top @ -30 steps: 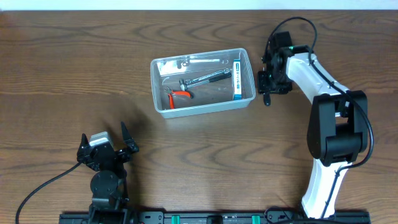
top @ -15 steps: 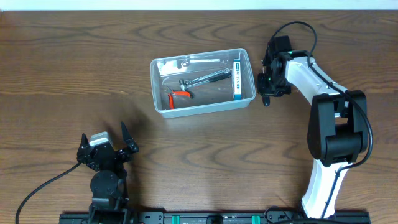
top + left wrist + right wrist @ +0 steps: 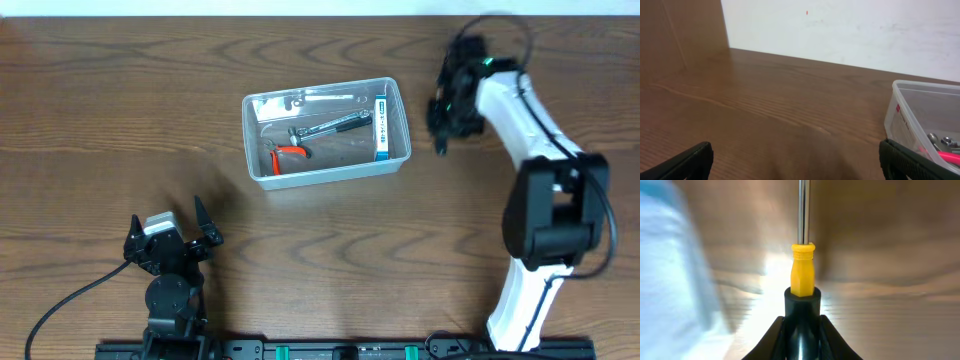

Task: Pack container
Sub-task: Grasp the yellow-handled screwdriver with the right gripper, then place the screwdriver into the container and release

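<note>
Next, I release the screwdriver with my right gripper between the wrench and the clear plastic container's near side [image 3: 318, 151], by the pliers.
The clear plastic container [image 3: 250, 140] sits at the table's middle back and holds a wrench [image 3: 330, 126], red-handled pliers [image 3: 288, 154] and a blue-and-white box [image 3: 380, 127]. Its corner shows in the left wrist view [image 3: 900, 107]. My right gripper [image 3: 443, 112], blurred by motion, is just right of the container. In the right wrist view it [image 3: 802, 325] is shut on the black handle of a screwdriver [image 3: 802, 272] with a yellow collar and a steel shaft pointing away. My left gripper [image 3: 170, 228] is open and empty near the front left, over bare wood [image 3: 800, 165].
A white wall [image 3: 840, 30] rises behind the table's far edge. A blurred pale shape [image 3: 670, 270] fills the left of the right wrist view. The right arm's white links [image 3: 540, 130] reach across the right side of the table.
My right gripper has moved right and toward the back, a little away from the container's right wall, still holding the screwdriver. The left arm has not moved.
</note>
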Tool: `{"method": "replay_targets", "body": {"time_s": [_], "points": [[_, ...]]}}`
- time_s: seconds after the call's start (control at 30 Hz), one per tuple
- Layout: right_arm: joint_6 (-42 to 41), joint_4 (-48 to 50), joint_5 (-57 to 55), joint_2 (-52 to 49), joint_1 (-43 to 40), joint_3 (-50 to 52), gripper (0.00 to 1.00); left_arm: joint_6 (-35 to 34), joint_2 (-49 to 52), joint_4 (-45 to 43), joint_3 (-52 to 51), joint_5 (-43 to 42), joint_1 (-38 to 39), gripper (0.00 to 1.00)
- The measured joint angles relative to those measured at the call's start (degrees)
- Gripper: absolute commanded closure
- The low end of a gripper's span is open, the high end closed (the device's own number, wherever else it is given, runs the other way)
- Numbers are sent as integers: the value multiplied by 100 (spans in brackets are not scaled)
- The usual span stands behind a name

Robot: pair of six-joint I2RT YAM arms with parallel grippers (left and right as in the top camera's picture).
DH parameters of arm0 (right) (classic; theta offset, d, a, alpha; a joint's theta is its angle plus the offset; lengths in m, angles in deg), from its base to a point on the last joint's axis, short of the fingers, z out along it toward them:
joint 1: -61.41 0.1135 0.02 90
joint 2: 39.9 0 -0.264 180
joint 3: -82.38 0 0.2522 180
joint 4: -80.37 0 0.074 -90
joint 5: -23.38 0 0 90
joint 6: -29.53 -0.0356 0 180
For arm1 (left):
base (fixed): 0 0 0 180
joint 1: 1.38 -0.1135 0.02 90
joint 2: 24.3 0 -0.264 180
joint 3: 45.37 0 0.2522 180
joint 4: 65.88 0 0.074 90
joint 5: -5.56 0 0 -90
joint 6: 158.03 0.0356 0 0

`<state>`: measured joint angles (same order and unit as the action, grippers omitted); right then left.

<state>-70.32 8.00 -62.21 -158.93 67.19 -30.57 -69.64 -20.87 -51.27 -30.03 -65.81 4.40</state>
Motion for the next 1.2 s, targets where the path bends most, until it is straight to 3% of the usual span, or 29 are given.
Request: {"method": "replay_targets", "body": {"time_s": [0.17, 0.37, 0.53, 0.7, 0.8, 0.9, 1.03, 1.07, 1.2], "points": [[131, 83, 72, 1001, 201, -846, 99, 0, 0, 2, 0, -2, 0, 2], [1305, 450, 223, 1753, 1471, -1145, 99, 0, 0, 0, 0, 0, 0, 2], [3294, 404, 343, 1110, 2540, -1003, 99, 0, 0, 0, 0, 0, 0, 2], [5394, 319, 240, -39, 2994, -710, 99, 0, 0, 2, 0, 0, 0, 2], [5998, 372, 96, -494, 3018, -669, 99, 0, 0, 0, 0, 0, 0, 2], [6465, 420, -26, -844, 2981, -664, 90, 0, 0, 0, 0, 0, 0, 2], [6732, 446, -83, -953, 2966, -658, 64, 0, 0, 2, 0, 0, 0, 2], [6758, 481, -90, -953, 2966, -658, 1, 0, 0, 2, 0, 0, 0, 2], [6511, 678, -166, -953, 2968, -673, 1, 0, 0, 0, 0, 0, 0, 2]]}}
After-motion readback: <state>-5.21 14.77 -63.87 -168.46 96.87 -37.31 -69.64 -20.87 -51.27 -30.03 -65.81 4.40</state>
